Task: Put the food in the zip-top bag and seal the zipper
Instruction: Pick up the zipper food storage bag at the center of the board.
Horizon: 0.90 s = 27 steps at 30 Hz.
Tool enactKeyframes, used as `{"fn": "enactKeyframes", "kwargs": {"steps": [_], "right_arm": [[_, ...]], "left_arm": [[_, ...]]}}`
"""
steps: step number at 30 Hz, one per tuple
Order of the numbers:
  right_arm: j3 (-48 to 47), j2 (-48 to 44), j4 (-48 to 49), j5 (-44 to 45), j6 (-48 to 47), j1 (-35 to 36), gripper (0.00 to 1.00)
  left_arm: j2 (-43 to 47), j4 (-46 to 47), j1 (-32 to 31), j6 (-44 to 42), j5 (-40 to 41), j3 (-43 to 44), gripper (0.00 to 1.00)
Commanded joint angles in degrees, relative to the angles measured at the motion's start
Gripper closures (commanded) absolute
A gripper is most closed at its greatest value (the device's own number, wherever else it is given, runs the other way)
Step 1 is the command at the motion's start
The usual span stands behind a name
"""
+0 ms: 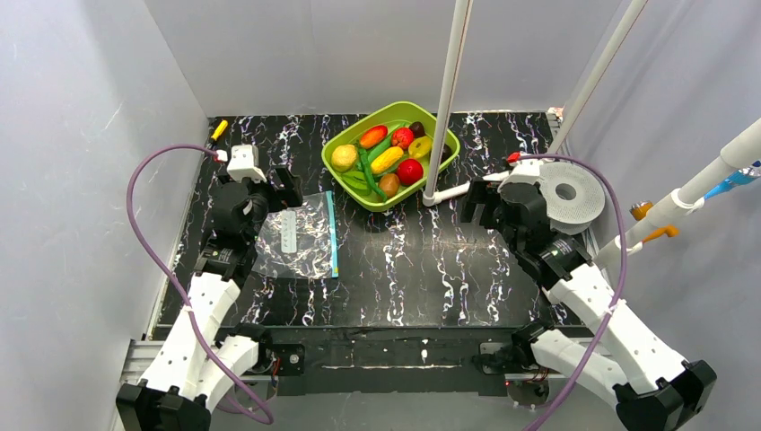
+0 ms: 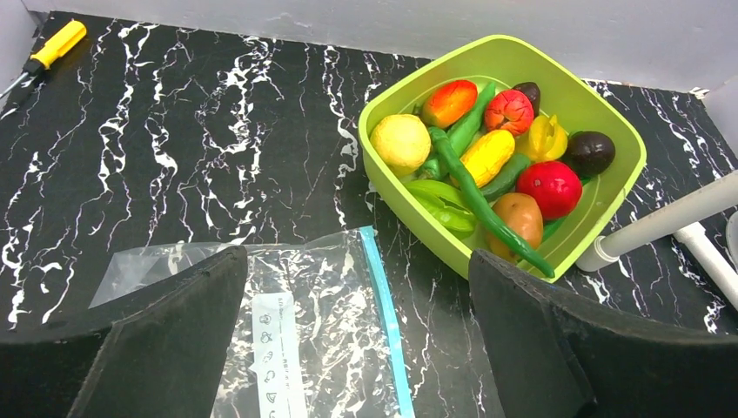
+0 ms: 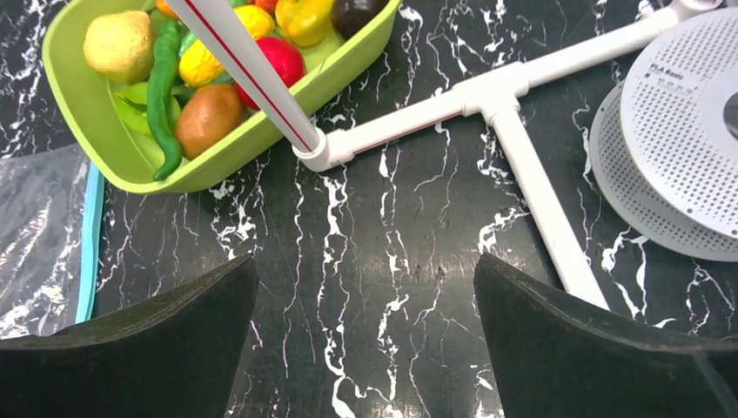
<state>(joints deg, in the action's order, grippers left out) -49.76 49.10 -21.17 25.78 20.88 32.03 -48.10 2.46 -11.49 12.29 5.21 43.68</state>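
Observation:
My left gripper goes next to the zip-top bag's teal zipper (image 1: 331, 216) (image 2: 385, 305). It should close there, near the zipper's end by the lime-green tray.
The food (image 1: 388, 160), glossy toy fruits and vegetables in red, yellow, orange, green and brown, lies piled in a lime-green tray (image 1: 345, 182) at the back middle. The clear zip-top bag (image 1: 301, 241) lies flat left of centre, and its teal zipper (image 1: 332, 235) runs along its right edge. My left gripper (image 1: 283, 190) hovers open over the bag's far end. In the left wrist view the bag (image 2: 322, 331) and zipper (image 2: 383, 313) lie between the fingers of the gripper (image 2: 357, 257), with the food (image 2: 487, 157) beyond. My right gripper (image 3: 364, 259) stands open over bare table, with nothing between its fingers.
A white pipe frame (image 3: 522, 165) rests on the table right of the tray, and its poles (image 1: 449, 99) rise past the tray's right corner. A white perforated disc (image 1: 567, 193) sits at the right. A yellow screwdriver (image 1: 219, 128) lies at the back left. Grey walls enclose the table.

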Motion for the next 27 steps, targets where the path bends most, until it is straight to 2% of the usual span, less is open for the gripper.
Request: {"fn": "enactKeyframes", "kwargs": {"steps": [1,4,10,17,21,27], "right_arm": [[-1.1,1.1,-0.3,-1.1,2.8,0.4,0.00],[-1.5,3.1,-0.7,-4.3,3.8,0.4,0.00],[-0.3,8.7,2.0,-16.2,7.3,0.8,0.00],[-1.1,13.6,2.5,-20.4,8.8,2.3,0.00],[-0.1,13.3,3.9,-21.4,9.0,2.4,0.00],[-0.9,14.1,3.7,-22.3,9.4,2.5,0.00]], "left_arm": [[0.4,-0.1,-0.4,0.5,-0.6,2.3,0.02],[-1.1,-0.7,-0.6,0.9,-0.6,2.8,0.02],[-6.6,-6.0,-0.6,2.7,0.6,6.2,0.02],[-18.1,-13.3,-0.6,9.6,-1.7,11.3,0.02],[-27.9,-21.0,-1.9,13.0,-1.4,17.0,0.15],[-41.0,-33.0,-6.9,13.5,4.1,25.6,0.23]]}}
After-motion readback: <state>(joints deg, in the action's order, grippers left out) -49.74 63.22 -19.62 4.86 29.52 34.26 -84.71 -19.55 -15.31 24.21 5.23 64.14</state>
